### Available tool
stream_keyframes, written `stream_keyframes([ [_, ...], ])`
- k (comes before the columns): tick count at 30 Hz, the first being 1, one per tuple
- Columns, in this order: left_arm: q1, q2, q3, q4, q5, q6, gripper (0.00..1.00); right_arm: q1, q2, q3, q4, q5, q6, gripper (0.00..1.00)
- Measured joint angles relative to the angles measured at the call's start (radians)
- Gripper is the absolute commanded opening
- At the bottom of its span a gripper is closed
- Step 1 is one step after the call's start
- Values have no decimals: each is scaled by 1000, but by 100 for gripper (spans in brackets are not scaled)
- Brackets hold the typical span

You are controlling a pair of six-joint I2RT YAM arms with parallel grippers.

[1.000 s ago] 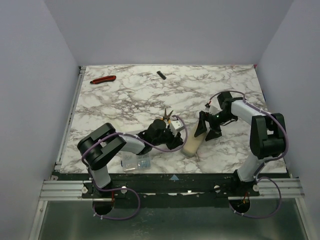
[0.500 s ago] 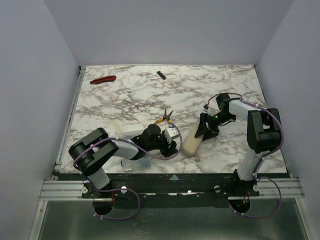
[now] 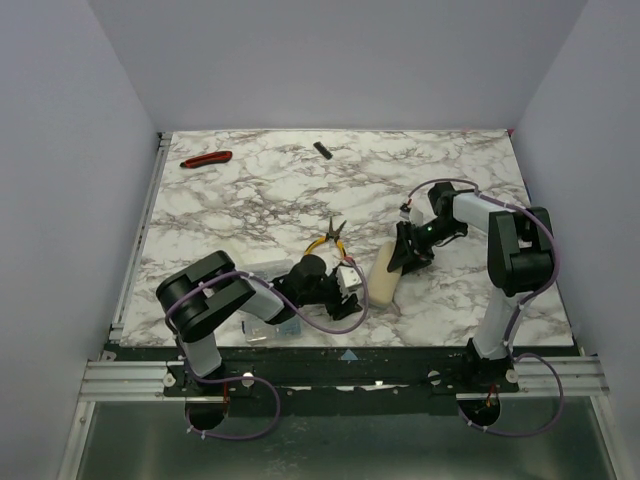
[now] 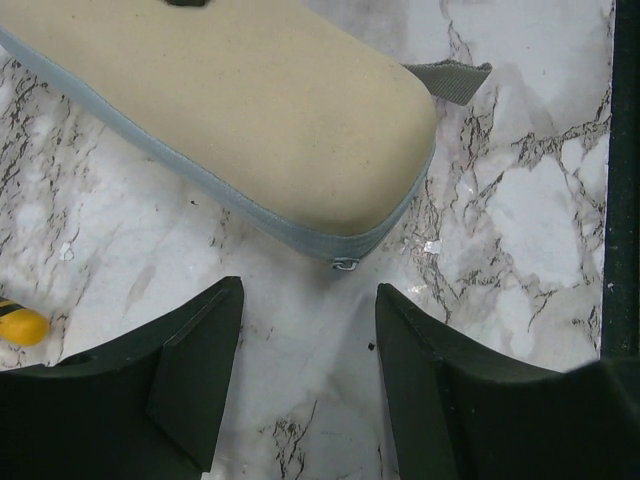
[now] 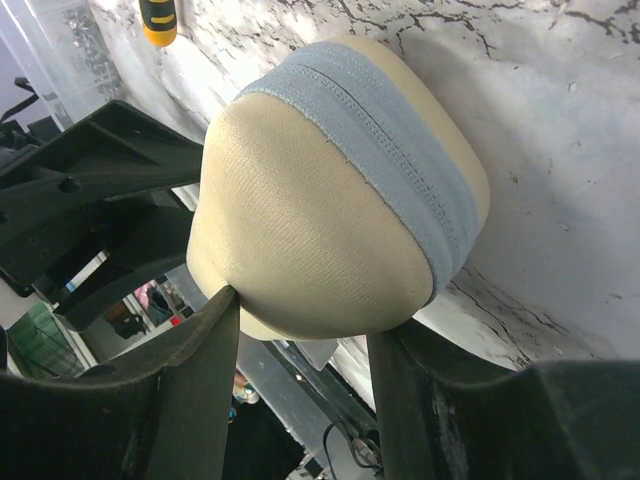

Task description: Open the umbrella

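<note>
I should reach in with my left gripper, as the zipper pull at the umbrella's near corner is beyond its fingers, then pinch the pull and draw it along the grey-blue seam (image 4: 195, 178).
The umbrella (image 3: 384, 276) is packed as a cream oblong capsule with a grey-blue seam and lies flat on the marble table near the front middle. My right gripper (image 3: 405, 252) is at its far end, and in the right wrist view both fingers press the rounded end of the umbrella (image 5: 320, 220), so the right gripper (image 5: 305, 315) is shut on it. My left gripper (image 3: 347, 291) sits just left of the capsule's near end. In the left wrist view the left gripper (image 4: 310, 292) is open over bare marble, a short way from the umbrella (image 4: 250, 100) and its small zipper pull (image 4: 345, 264).
Yellow-handled pliers (image 3: 330, 238) lie just behind the left gripper. A clear plastic parts box (image 3: 266, 325) sits at the front edge under the left arm. A red-handled tool (image 3: 207, 158) and a small black piece (image 3: 322, 150) lie far back. A grey strap (image 4: 450, 78) sticks out from the capsule.
The right gripper has closed onto the umbrella's far end and shifted it slightly left. The left gripper has opened and drawn back from the capsule.
</note>
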Motion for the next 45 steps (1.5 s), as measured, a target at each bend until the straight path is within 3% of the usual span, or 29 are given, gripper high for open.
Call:
stream_keyframes([
  [3, -2, 21, 6, 27, 3, 1, 49, 0, 3, 0, -2, -7, -19, 44],
  [10, -11, 44, 23, 43, 8, -16, 12, 0, 4, 0, -1, -13, -41, 41],
  [14, -17, 44, 23, 43, 21, -21, 1, 0, 4, -1, 0, -12, -51, 41],
  [27, -17, 33, 21, 29, 34, -59, 0, 0, 4, -5, 0, -16, -84, 34],
  [45, 27, 69, 192, -143, -69, -172, 0, 0, 4, -3, -13, -27, -187, 34],
])
